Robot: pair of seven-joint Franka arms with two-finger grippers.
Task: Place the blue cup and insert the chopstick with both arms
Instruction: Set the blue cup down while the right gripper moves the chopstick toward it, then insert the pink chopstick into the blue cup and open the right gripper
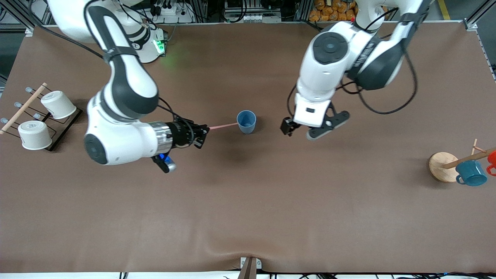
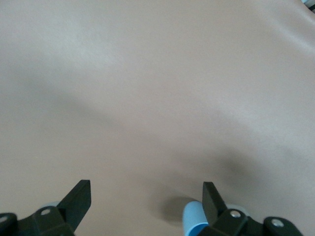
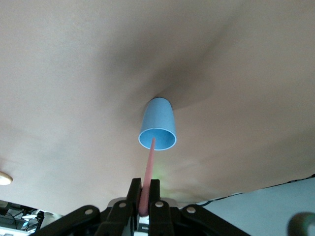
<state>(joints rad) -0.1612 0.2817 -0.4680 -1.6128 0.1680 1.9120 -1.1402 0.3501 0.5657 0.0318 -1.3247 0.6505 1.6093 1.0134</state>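
Observation:
Next, I release the pink chopstick from my right gripper inside the blue cup [image 1: 243,124] [image 3: 156,137], so it leans on the cup's rim nearest that gripper.
The blue cup [image 1: 246,121] stands upright on the brown table, mouth up. My right gripper [image 1: 202,134] is shut on the thin pink chopstick [image 1: 223,125] and holds it slanting down, pointing into the cup. In the right wrist view the chopstick [image 3: 149,167] runs from the shut gripper [image 3: 146,189] to the cup's [image 3: 158,123] mouth, its tip just inside the rim. My left gripper [image 1: 299,130] is open and empty over the table beside the cup, toward the left arm's end. In the left wrist view the cup [image 2: 193,220] shows next to one finger of the open gripper [image 2: 146,196].
A wire rack [image 1: 62,130] with two upturned pale cups [image 1: 58,104] and a wooden rod [image 1: 23,108] stands at the right arm's end. A mug tree on a round wooden base [image 1: 441,166] holds a teal mug [image 1: 471,173] and a red mug [image 1: 492,159] at the left arm's end.

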